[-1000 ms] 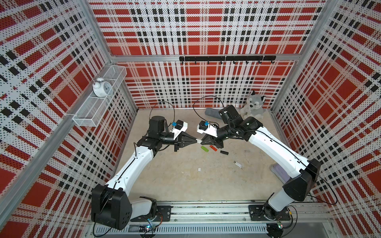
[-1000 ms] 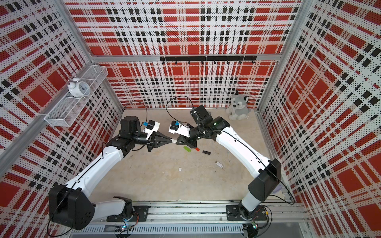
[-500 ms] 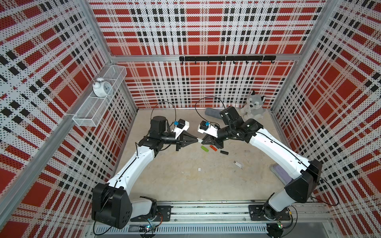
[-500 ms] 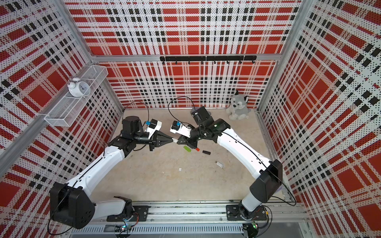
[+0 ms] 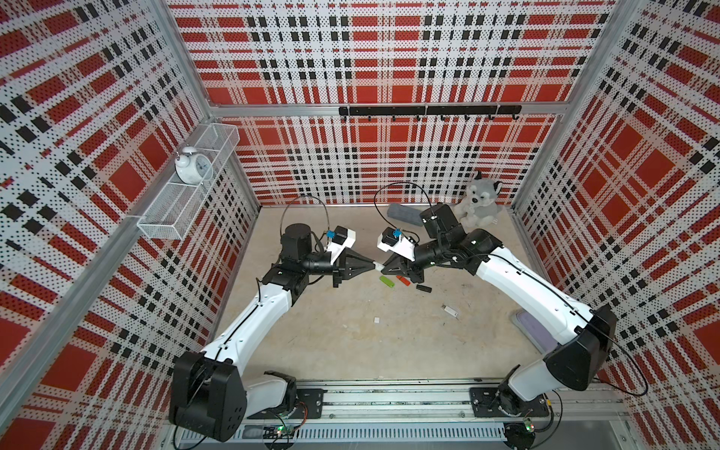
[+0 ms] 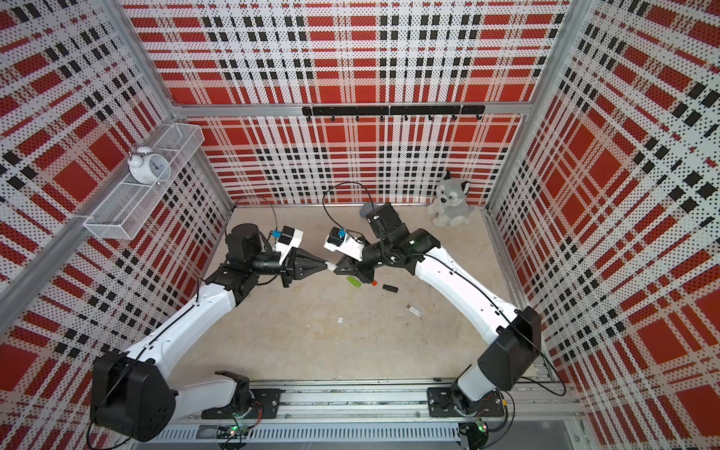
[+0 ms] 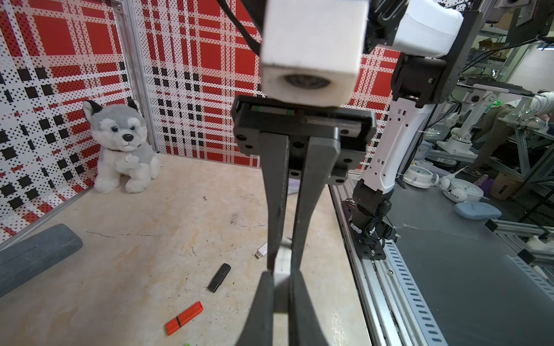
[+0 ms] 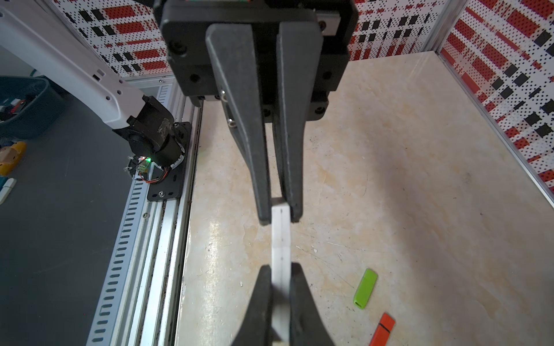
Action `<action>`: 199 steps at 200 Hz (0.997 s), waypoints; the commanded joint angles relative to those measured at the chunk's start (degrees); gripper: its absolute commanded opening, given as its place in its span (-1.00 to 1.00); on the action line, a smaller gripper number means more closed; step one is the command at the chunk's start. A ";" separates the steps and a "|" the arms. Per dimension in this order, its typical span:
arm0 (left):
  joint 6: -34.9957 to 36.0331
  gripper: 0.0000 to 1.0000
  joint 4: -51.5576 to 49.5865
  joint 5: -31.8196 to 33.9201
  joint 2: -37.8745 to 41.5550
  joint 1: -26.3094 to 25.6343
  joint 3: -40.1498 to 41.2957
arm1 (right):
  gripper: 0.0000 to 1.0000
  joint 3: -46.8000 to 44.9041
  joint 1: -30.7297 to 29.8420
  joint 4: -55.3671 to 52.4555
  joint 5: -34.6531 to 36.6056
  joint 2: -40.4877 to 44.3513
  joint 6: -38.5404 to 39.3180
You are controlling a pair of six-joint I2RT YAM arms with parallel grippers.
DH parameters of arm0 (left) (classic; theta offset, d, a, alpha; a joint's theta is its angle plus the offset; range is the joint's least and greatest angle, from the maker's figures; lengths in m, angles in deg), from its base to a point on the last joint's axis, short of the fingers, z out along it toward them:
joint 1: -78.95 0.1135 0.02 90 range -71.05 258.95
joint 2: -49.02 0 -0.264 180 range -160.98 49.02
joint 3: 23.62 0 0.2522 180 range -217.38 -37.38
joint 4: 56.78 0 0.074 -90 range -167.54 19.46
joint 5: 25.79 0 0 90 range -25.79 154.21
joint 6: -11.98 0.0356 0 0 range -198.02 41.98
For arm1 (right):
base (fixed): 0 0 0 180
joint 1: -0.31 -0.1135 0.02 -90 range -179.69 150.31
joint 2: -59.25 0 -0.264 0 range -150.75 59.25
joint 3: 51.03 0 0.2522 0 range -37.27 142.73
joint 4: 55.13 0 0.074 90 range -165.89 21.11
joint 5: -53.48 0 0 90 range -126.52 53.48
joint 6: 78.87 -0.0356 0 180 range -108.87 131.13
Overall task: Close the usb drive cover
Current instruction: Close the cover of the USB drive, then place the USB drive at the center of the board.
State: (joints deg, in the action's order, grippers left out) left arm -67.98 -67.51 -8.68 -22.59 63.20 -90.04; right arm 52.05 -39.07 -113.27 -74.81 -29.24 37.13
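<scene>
Next, my right gripper puts the white usb drive down on the board [image 5: 394,303] between the small white cap and the red drive.
A white usb drive [image 5: 378,266] [image 6: 331,266] hangs above the board, pinched end to end between my two grippers. My left gripper [image 5: 372,265] [image 7: 281,274] is shut on one end. My right gripper [image 5: 383,268] [image 8: 280,266] is shut on the opposite end. The two grippers point tip to tip. In the right wrist view the usb drive [image 8: 280,236] shows a thin seam where its cover and body meet, and no metal plug shows. I cannot tell which end is the cover.
On the board under the right gripper lie a green drive [image 5: 387,281], a red drive [image 5: 403,280] and a black drive [image 5: 423,288]. Nearer the front lie an uncapped white drive [image 5: 450,310] and a small white cap [image 5: 376,320]. A plush husky [image 5: 478,200] and a grey case [image 5: 403,215] sit at the back.
Both grippers have stayed shut on the white drive. The right arm has shifted slightly, and the drive has hardly moved.
</scene>
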 commanded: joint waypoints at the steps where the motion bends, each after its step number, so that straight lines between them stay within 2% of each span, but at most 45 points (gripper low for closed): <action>1: 3.56 -0.80 -3.72 2.10 0.12 -3.91 -1.14 | -1.00 2.34 -2.70 8.21 -3.50 -0.60 2.58; 15: 4.21 -0.70 -4.10 5.39 1.62 -2.63 -1.43 | -1.00 0.38 -1.48 7.86 -1.46 0.25 1.90; 24: 4.78 -0.51 -3.98 5.83 2.99 -1.51 -1.20 | -1.00 -1.41 -0.51 8.20 -0.69 0.99 1.21; 36: 4.80 -0.46 -3.56 6.92 4.74 -0.04 -0.72 | -1.00 -4.03 0.83 9.22 0.13 2.26 0.23; 45: 4.74 -0.32 -3.35 7.85 5.90 0.90 -0.14 | -1.00 -6.29 1.71 10.30 0.01 3.14 -0.77; 60: 4.66 -0.30 -2.50 9.01 7.67 1.16 1.32 | -1.00 -9.74 2.92 11.72 -0.08 4.04 -2.30; 70: 4.54 -0.23 -1.75 10.45 8.64 3.24 2.21 | -1.00 -11.69 3.23 12.22 -0.10 4.29 -2.94; 86: 2.39 -0.10 1.26 16.32 10.40 3.82 4.41 | -1.00 -15.68 4.38 15.66 0.55 4.46 -6.49; 119: -5.87 -0.05 14.07 33.52 16.77 3.95 13.01 | -1.00 -25.29 6.66 22.84 3.11 0.76 -21.49; 143: -9.18 -0.03 18.73 46.02 20.56 2.70 18.35 | -1.00 -28.67 6.59 23.92 3.13 -5.42 -27.36; 180: -12.50 -0.03 24.03 50.29 22.85 2.04 22.91 | -1.00 -30.00 6.59 26.55 3.00 -12.98 -30.93; 184: -12.82 -0.03 24.36 50.44 22.90 0.23 23.10 | -1.00 -30.05 6.59 26.91 2.71 -13.60 -31.22; 199: -14.20 -0.02 24.72 51.53 22.89 -0.25 23.22 | -1.00 -30.17 6.58 28.21 1.58 -15.35 -32.14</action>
State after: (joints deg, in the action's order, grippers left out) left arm -78.67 -47.88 38.03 -0.34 64.53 -67.38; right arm 21.69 -32.77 -89.62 -71.48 -42.92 8.80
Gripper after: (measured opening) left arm 0.487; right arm 0.104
